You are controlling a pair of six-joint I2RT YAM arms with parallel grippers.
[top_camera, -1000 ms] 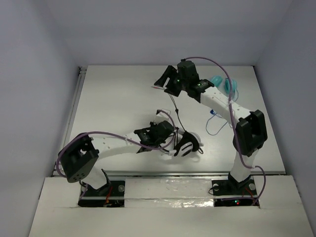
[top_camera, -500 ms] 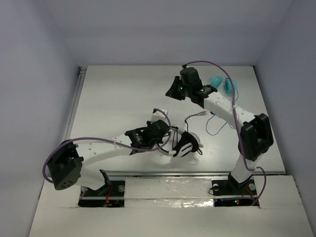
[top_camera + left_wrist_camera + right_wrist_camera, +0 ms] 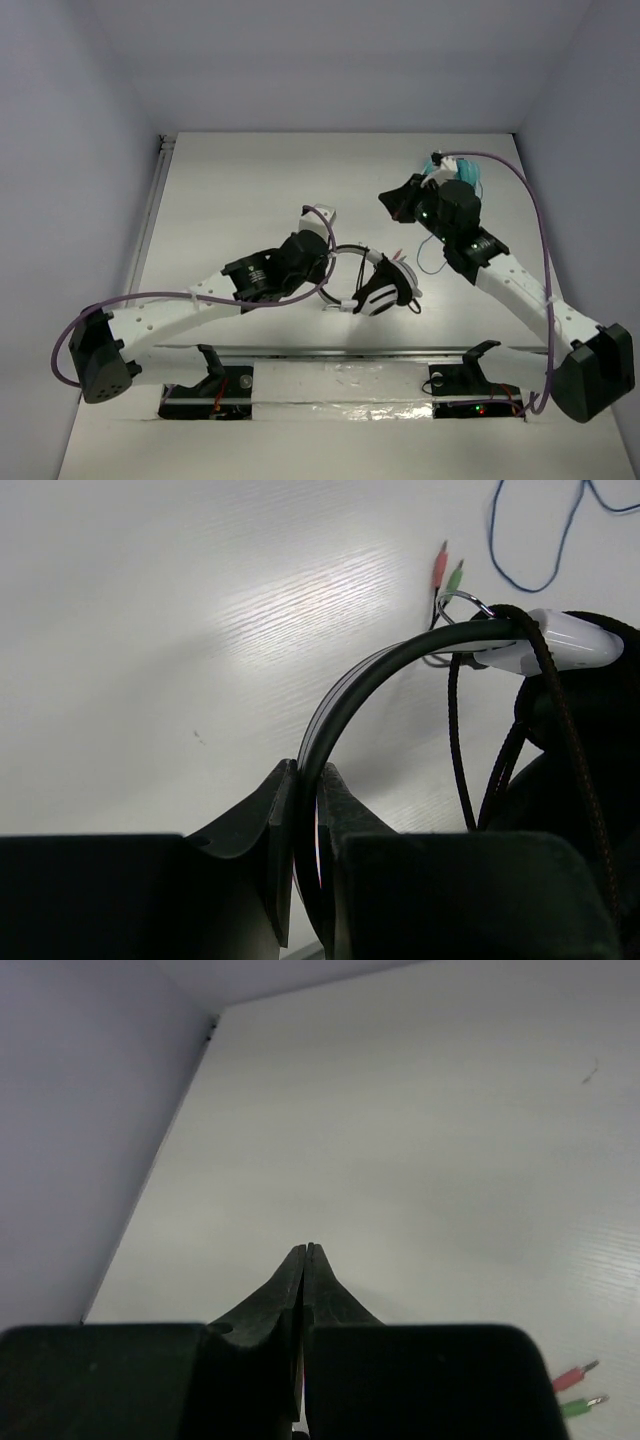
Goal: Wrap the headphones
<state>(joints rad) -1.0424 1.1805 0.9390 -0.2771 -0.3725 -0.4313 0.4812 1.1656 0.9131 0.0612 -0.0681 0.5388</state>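
Note:
The cable's red and green plugs are behind the headphones, so next my left gripper lifts the headband before my right gripper takes the cable (image 3: 435,610) from the front.
The headphones (image 3: 385,290) lie at the table's middle front, white-shelled cups with black pads. My left gripper (image 3: 330,264) is shut on their thin black headband (image 3: 380,670); in the left wrist view the band runs in a curve between the jaws of the left gripper (image 3: 308,780). The black cable (image 3: 455,740) hangs in loops beside a white cup shell (image 3: 560,645). Its red and green plugs (image 3: 447,575) rest on the table. My right gripper (image 3: 388,198) hovers behind the headphones, shut with nothing in it. In its own wrist view the right gripper (image 3: 305,1248) shows jaws pressed together, the plugs (image 3: 578,1388) low at the right.
Teal headphones (image 3: 465,172) sit at the back right behind the right wrist. Their thin blue cord (image 3: 435,255) lies looped on the table right of the black-and-white pair. The white table (image 3: 230,200) is walled at the left, back and right.
The right gripper let go of the black cable, shut, and swung right and nearer. The cable dropped by the cups. The left arm rose, lifting the headband.

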